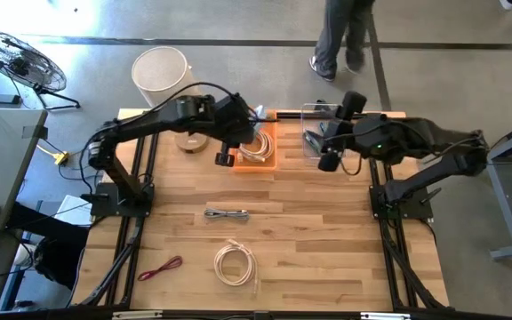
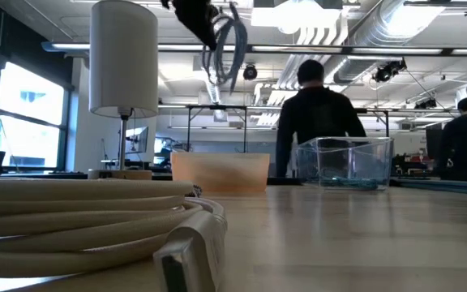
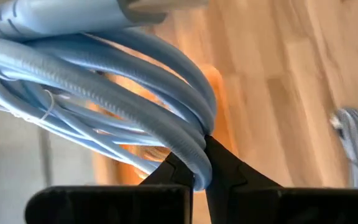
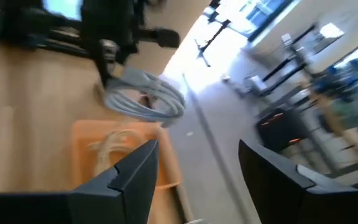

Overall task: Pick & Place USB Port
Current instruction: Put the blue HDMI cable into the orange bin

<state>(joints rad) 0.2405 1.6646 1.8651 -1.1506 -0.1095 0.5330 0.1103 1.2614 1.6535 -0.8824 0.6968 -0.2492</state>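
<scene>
My left gripper has the pale blue-grey cable. It will let it go on top of the cream cable in the orange tray (image 1: 259,152) (image 3: 154,144).
My left gripper (image 3: 199,163) is shut on a coiled pale blue-grey cable (image 3: 104,81), high above the orange tray (image 1: 268,161) at the table's far edge. In the low view the coil (image 2: 225,45) hangs below that gripper (image 2: 193,16), over the tray (image 2: 220,172). The right wrist view shows the same coil (image 4: 145,93) above the tray (image 4: 86,134), where a cream cable (image 4: 114,146) lies. My right gripper (image 4: 197,152) is open and hovers right of the tray, beside a clear bin (image 1: 320,124), touching nothing. My left gripper pinches several strands of the coil at one spot on its loop (image 3: 194,152) between its two fingertips (image 3: 229,168). The fingers come from above, pointing down. The coil is lifted clear and hangs slack below the fingers, bound by a thin tie (image 3: 45,109).
On the near half of the table lie a grey cable (image 1: 227,213), a white coiled cable (image 1: 236,264) and a red cable (image 1: 160,268). A round wooden base (image 1: 190,142) stands left of the tray. People stand beyond the far edge (image 2: 314,122).
</scene>
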